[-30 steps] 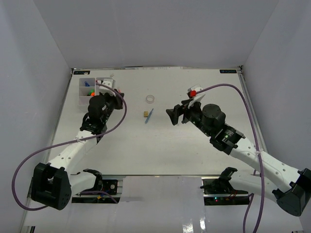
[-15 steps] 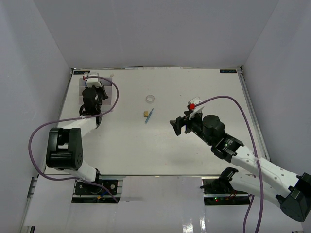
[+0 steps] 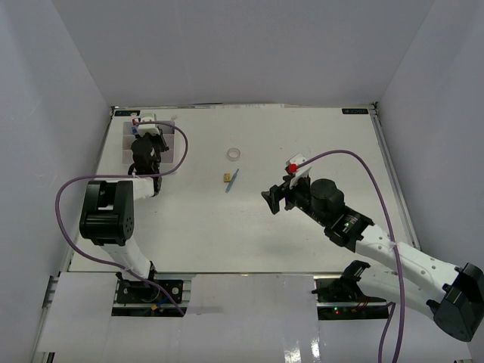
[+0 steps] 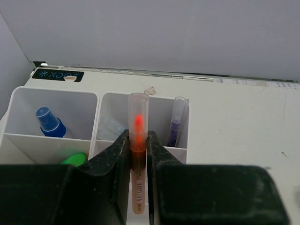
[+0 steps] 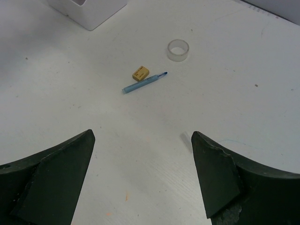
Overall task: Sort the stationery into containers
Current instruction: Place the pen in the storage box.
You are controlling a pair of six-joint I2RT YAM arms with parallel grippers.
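The clear-capped orange highlighter, still upright over the white organiser tray, will be released by my left gripper in the tray compartment (image 3: 162,142) (image 4: 142,183) just in front of the dark purple pen.
My left gripper (image 4: 137,140) is shut on a clear-capped orange highlighter (image 4: 137,140), held upright over the white organiser tray (image 4: 101,98). It hovers over the tray at the table's far left in the top view (image 3: 145,145). The tray holds a blue-capped glue bottle (image 4: 49,124), a green-capped highlighter (image 4: 73,159) and a dark purple pen (image 4: 176,129). My right gripper (image 5: 143,140) is open and empty above the bare table, right of centre in the top view (image 3: 274,198). A blue pen (image 5: 144,82), a yellow block (image 5: 140,72) and a tape ring (image 5: 178,50) lie ahead of it.
The tray's corner (image 5: 89,11) shows at the top left of the right wrist view. White walls enclose the table on three sides. A purple cable (image 3: 180,147) loops beside the left arm.
The left arm swung left and back from beside the tray to above it. The right gripper drew back a little toward the near edge.
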